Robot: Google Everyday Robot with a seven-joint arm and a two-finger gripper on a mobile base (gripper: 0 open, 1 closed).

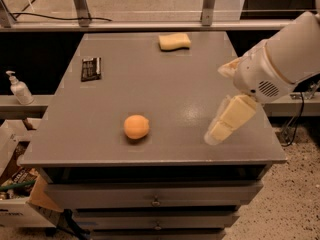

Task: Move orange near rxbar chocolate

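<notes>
The orange has to move near the rxbar chocolate, so my gripper needs to next go to the orange's middle (136, 127) and close there.
The orange (136, 127) sits on the grey table top (165, 89), toward the front and a little left of the middle. The rxbar chocolate (91, 68), a flat black wrapper, lies near the table's left edge, farther back than the orange. My gripper (229, 118) has come in from the right on a white arm and hovers over the table's front right part. It is well to the right of the orange and touches nothing.
A pale yellow sponge (174, 41) lies at the back of the table. A soap pump bottle (18, 88) stands on a ledge to the left. Boxes (15, 184) sit on the floor at lower left. Drawers (155, 200) run below the table's front edge.
</notes>
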